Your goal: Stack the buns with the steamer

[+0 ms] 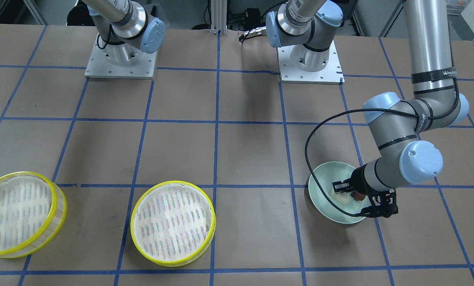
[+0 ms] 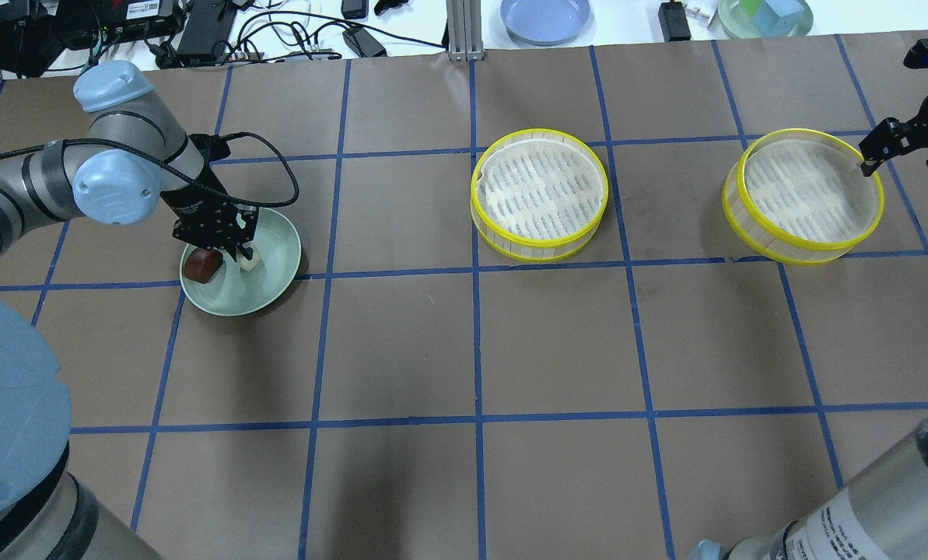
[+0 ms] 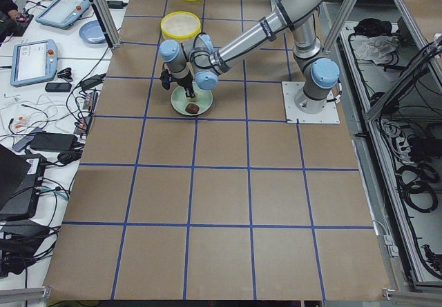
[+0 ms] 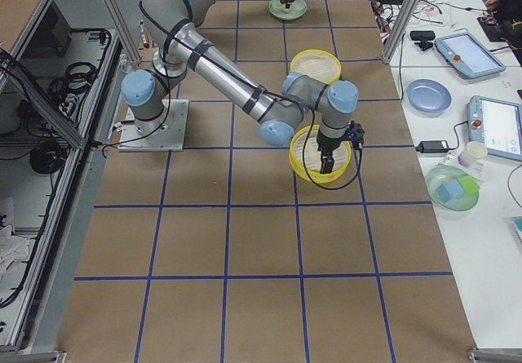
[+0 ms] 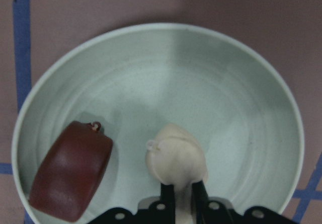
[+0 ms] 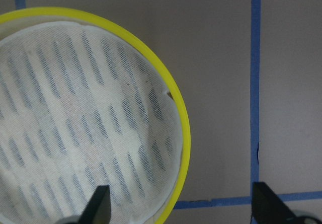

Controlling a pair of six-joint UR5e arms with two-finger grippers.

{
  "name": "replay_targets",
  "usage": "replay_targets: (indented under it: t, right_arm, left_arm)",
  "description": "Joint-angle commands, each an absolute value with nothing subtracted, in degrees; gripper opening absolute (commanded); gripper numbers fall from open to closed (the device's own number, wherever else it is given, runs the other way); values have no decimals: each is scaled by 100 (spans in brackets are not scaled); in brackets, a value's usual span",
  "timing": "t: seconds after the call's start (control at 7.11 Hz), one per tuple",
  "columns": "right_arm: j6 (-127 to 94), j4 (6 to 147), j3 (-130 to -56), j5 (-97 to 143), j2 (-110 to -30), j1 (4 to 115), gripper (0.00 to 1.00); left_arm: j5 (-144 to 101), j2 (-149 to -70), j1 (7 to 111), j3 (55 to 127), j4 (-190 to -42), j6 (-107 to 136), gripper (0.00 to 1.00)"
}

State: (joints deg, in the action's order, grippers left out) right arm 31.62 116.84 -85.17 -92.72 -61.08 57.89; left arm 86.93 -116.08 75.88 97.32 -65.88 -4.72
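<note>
The robot's left gripper needs to release the cream-white bun on the mid-table steamer tray's mesh (image 1: 193,219), toward the pale green plate.
A pale green plate (image 2: 271,274) holds a dark reddish-brown bun (image 2: 203,264) and a cream-white bun (image 2: 250,260). My left gripper (image 2: 234,250) is down in the plate. In the left wrist view its fingertips (image 5: 169,200) are shut on the cream-white bun (image 5: 176,156), with the brown bun (image 5: 70,171) lying free to its left. Two yellow-rimmed steamer trays with white mesh liners stand empty: one at mid-table (image 2: 540,194), one at the right (image 2: 802,194). My right gripper (image 2: 895,152) is open, and its fingers (image 6: 100,206) straddle the right tray's rim (image 6: 183,133).
The arm bases (image 1: 120,59) stand at the table's robot side. A blue plate (image 2: 545,17), a green bowl with blocks (image 2: 767,15) and cables lie on the bench beyond the far edge. The left arm's cable (image 2: 277,167) loops over the plate.
</note>
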Motion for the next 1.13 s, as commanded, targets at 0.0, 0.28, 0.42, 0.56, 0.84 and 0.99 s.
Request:
replay_targets:
  t: [0.0,0.28,0.42,0.56,0.84,0.99]
  right_arm:
    - [3436,11821,-8517,-9290,-5994,5783,90]
    - [3542,12005,-8508,-9281,-5915,5748,84]
    - [3568,12023,-8517,-9290,-5906,5739,79]
    - [3577,12023,-8525,-9290,-5889,5731,74]
    - [3595,12023,-8525,-9273,-5854,5722,70]
    - [3595,12023,-8525,-9272,-5854,5722,55]
  left_arm:
    - [8265,-11313,7698,9459,-6389,-352,0]
    - [7335,-11049,8179,9239,-6311,566,0]
    - [7278,-11013,8583,9098,-6224,1085,0]
    - [6694,-11091,8961,9027,-5779,1690,0]
    - [5647,-11450,9394,9105,-4889,2249,0]
    - [5521,-11661,9691,9105,-4347,2520,0]
